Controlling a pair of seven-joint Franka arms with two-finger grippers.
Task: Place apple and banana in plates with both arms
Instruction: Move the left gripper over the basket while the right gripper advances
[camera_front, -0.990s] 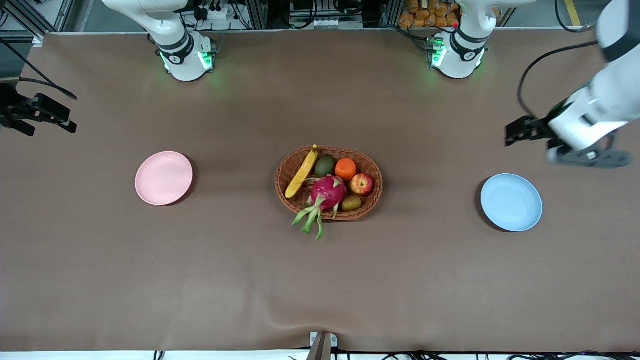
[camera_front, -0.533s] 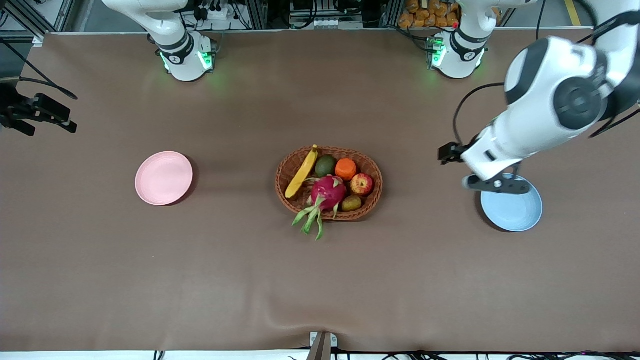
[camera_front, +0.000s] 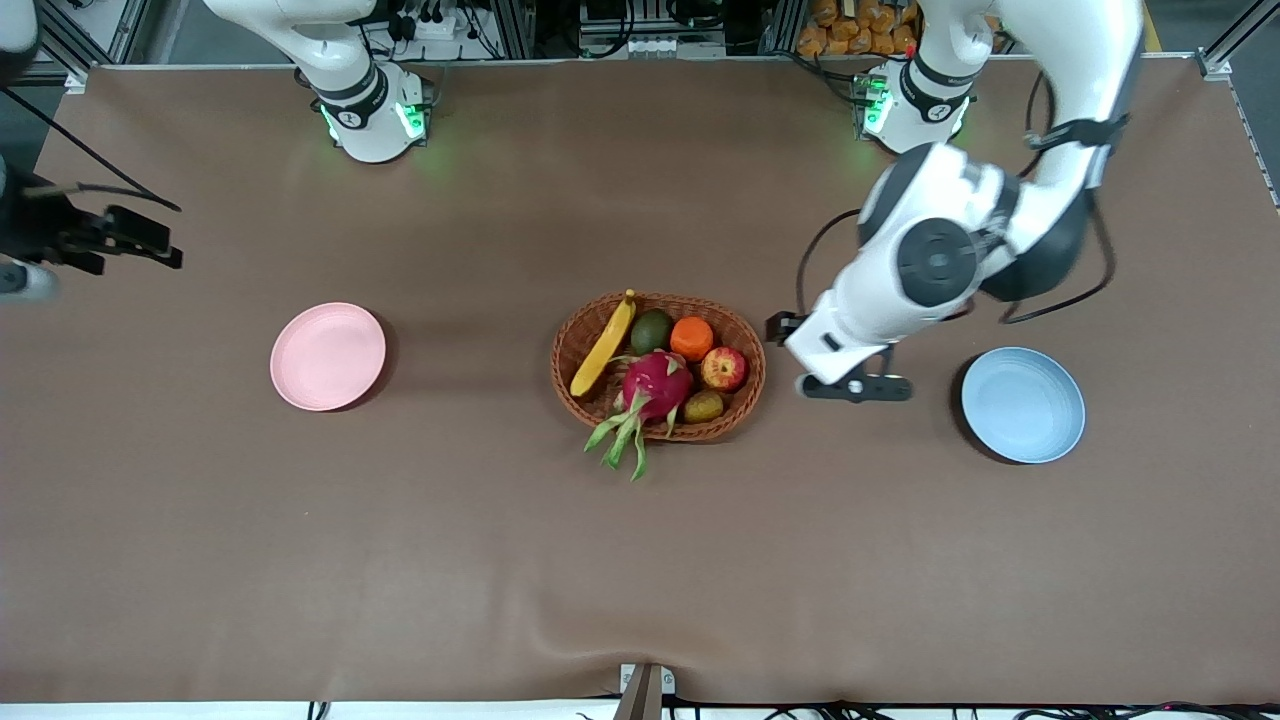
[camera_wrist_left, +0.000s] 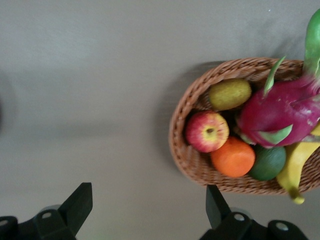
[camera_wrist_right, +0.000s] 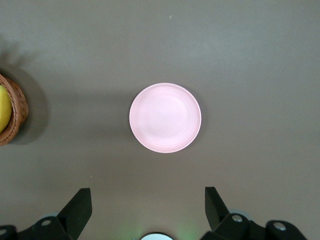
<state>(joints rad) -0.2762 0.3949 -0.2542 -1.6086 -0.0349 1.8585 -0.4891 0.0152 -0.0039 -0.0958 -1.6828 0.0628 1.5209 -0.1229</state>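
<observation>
The apple beside the orange in the wicker basket is next for my left gripper, which should go to it and close around the apple's middle (camera_front: 723, 370) (camera_wrist_left: 207, 131).
The apple (camera_front: 724, 368) and the banana (camera_front: 605, 345) lie in a wicker basket (camera_front: 760, 365) at mid-table. The pink plate (camera_front: 328, 356) sits toward the right arm's end and the blue plate (camera_front: 1023, 404) toward the left arm's end; both are bare. My left gripper (camera_front: 782, 326) is open and empty over the table beside the basket's apple end. Its wrist view shows the left gripper (camera_wrist_left: 147, 197), the apple (camera_wrist_left: 207, 131) and the banana (camera_wrist_left: 295, 162). My right gripper (camera_front: 120, 240) is open, high up past the pink plate (camera_wrist_right: 165, 117), as the right gripper (camera_wrist_right: 147, 197) shows.
The basket (camera_wrist_left: 180, 155) also holds a magenta dragon fruit (camera_front: 655, 385), an orange (camera_front: 692, 338), a green fruit (camera_front: 651, 330) and a small olive fruit (camera_front: 704, 406). Both arm bases stand along the table edge farthest from the front camera.
My left arm has swung from the table's left-arm end, past the blue plate, to beside the basket. My right gripper has shifted only slightly.
</observation>
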